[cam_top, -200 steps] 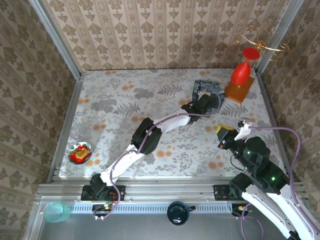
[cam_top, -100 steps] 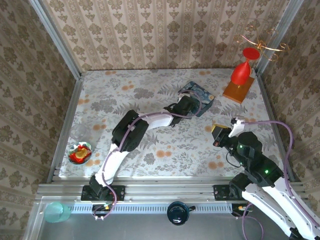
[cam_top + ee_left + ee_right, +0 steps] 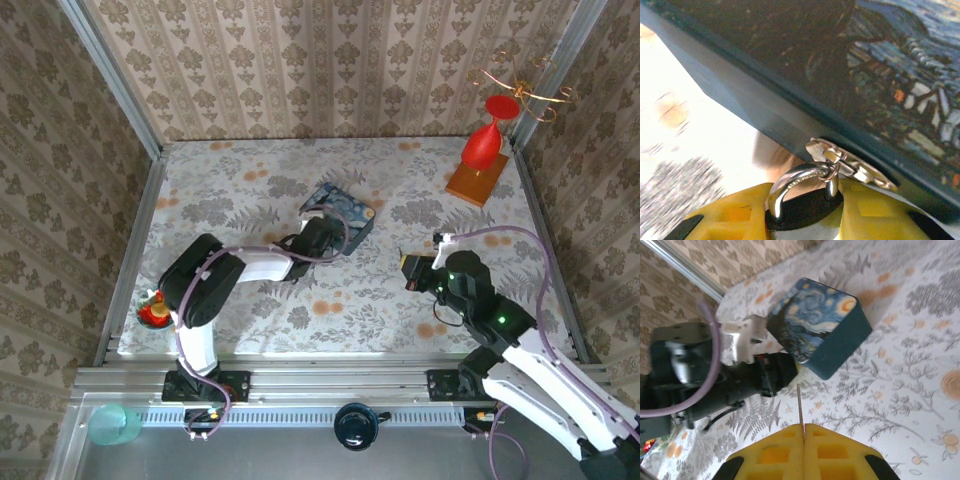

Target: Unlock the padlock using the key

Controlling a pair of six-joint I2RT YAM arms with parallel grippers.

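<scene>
My left gripper is holding the padlock by its narrow ends, so next I open it and take the padlock by its flat sides (image 3: 806, 232) before the key comes in.
The padlock (image 3: 786, 186), a black body with a silvery loop, sits between the yellow fingers of my left gripper (image 3: 805, 216), which is shut on it. Its loop passes through the metal clasp (image 3: 852, 164) of the blue swirl-painted tin (image 3: 865, 65). In the top view the left gripper (image 3: 320, 238) is at the near edge of the tin (image 3: 342, 207), mid-table. My right gripper (image 3: 804, 428) is shut on the key (image 3: 799, 404), whose thin blade sticks straight out, edge-on, toward the tin (image 3: 815, 330) and the left wrist (image 3: 715, 382). The right gripper (image 3: 412, 272) hovers right of the tin, apart from it.
A red vase on an orange block (image 3: 480, 152) stands at the back right corner with a wire ornament above it. A small red and yellow object (image 3: 155, 310) lies at the left edge. Patterned walls enclose three sides. Two cups (image 3: 355, 425) sit below the front rail.
The left arm has drawn the tin and padlock from the back right toward the table's middle. The right gripper, still shut on the key, has followed to the left.
</scene>
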